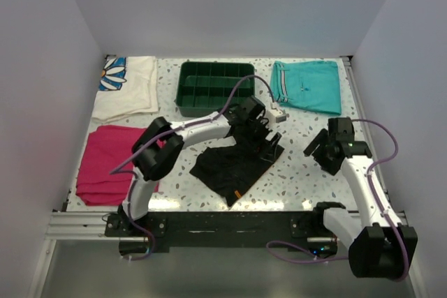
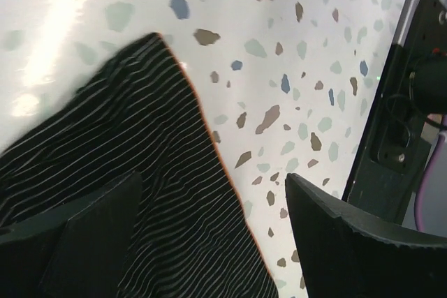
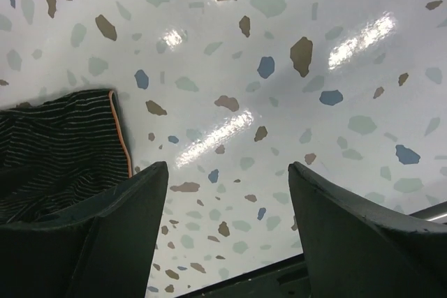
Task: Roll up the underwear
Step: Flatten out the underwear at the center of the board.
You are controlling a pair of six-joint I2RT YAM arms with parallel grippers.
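Observation:
Next, my right gripper goes next to the underwear's near corner (image 1: 230,204), beside the small orange label on its hem, and closes there.
The underwear (image 1: 230,167), black with fine stripes and an orange-edged hem, lies spread and somewhat rumpled on the speckled table near the front middle. My left gripper (image 1: 263,135) hovers over its far right corner, open. In the left wrist view the striped underwear (image 2: 140,144) and its orange hem run between the spread fingers of the left gripper (image 2: 213,190), and nothing is held. My right gripper (image 1: 316,148) stands open to the right of the cloth, over bare table. In the right wrist view the right gripper (image 3: 227,172) is empty, with a corner of the underwear (image 3: 63,137) at the left.
A green compartment tray (image 1: 188,106) stands at the back middle, with teal shorts (image 1: 307,85) to its right. A folded magenta cloth (image 1: 105,162) lies at the left, a white flowered towel (image 1: 129,88) behind it. Walls close in on three sides.

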